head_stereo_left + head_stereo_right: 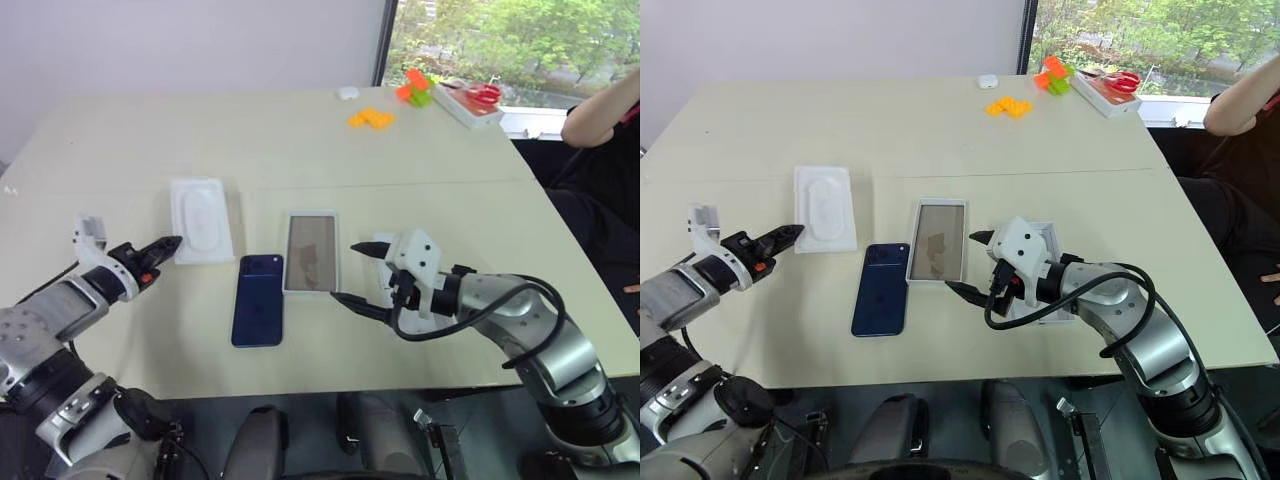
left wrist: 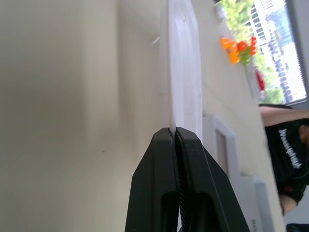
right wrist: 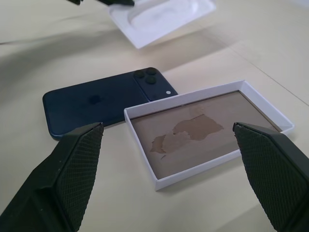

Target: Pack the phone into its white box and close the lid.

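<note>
My left gripper should release the thin white insert, now held by its near edge, on the dull brown bottom of the white box (image 1: 312,253) (image 2: 222,157) next to the phone.
The dark navy phone (image 1: 258,298) lies back up on the table, its camera square at the far end. Just right of it lies the white box (image 1: 311,252), a shallow tray with a dull brown floor and nothing in it. My right gripper (image 1: 352,272) hovers open at the box's near right corner, and its wrist view looks over the box (image 3: 207,128) and the phone (image 3: 96,104). The lid (image 1: 1055,238) lies under my right hand, mostly hidden. My left gripper (image 1: 170,243) is shut on the left edge of a thin white moulded insert (image 1: 202,218).
Orange blocks (image 1: 371,118), a green and orange toy (image 1: 415,88) and a tray with red scissors (image 1: 470,100) sit at the table's far right. A person's arm (image 1: 600,110) shows beyond the right edge.
</note>
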